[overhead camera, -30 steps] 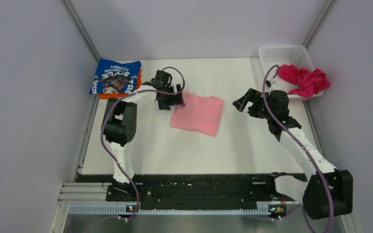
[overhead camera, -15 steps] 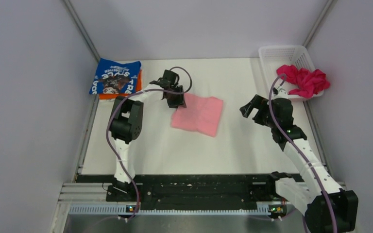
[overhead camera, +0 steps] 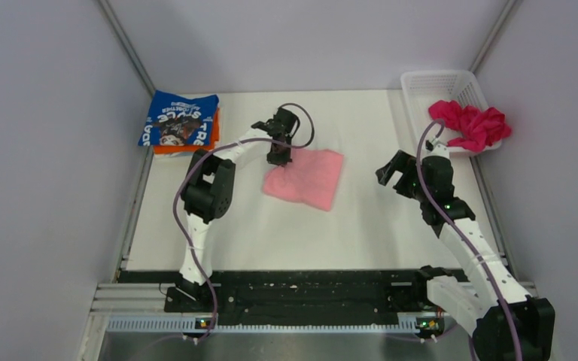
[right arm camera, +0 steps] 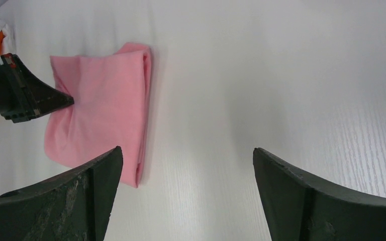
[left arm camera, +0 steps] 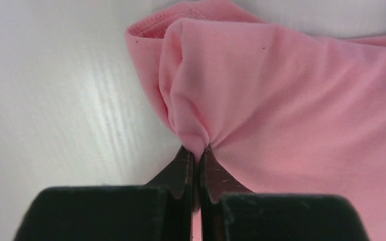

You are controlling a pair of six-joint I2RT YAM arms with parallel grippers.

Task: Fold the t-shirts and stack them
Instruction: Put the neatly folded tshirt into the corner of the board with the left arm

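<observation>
The light pink t-shirt, still folded mid-table, will be released by my left gripper, which will leave it lying on top of the folded blue t-shirt with white lettering (overhead camera: pixel 180 121).
A folded light pink t-shirt (overhead camera: pixel 308 177) (left arm camera: pixel 291 95) (right arm camera: pixel 100 100) lies mid-table. My left gripper (overhead camera: pixel 279 158) (left arm camera: pixel 197 150) is shut on the middle of its left edge, with a bunch of cloth pinched between the fingertips. At the back left, a blue t-shirt with white lettering (overhead camera: pixel 179 118) lies folded on an orange one (overhead camera: pixel 196 144). A crumpled magenta t-shirt (overhead camera: pixel 470 122) hangs over the rim of the white basket (overhead camera: pixel 436 79). My right gripper (overhead camera: pixel 396 170) (right arm camera: pixel 187 150) hovers open to the right of the pink shirt, holding nothing.
The white lattice basket stands at the back right corner. Grey walls close in both sides. A black rail (overhead camera: pixel 308 289) with the arm bases runs along the near edge.
My left gripper moved right onto the pink shirt's left edge and shut on it, bunching the cloth. My right arm drew back slightly to the right, still open.
</observation>
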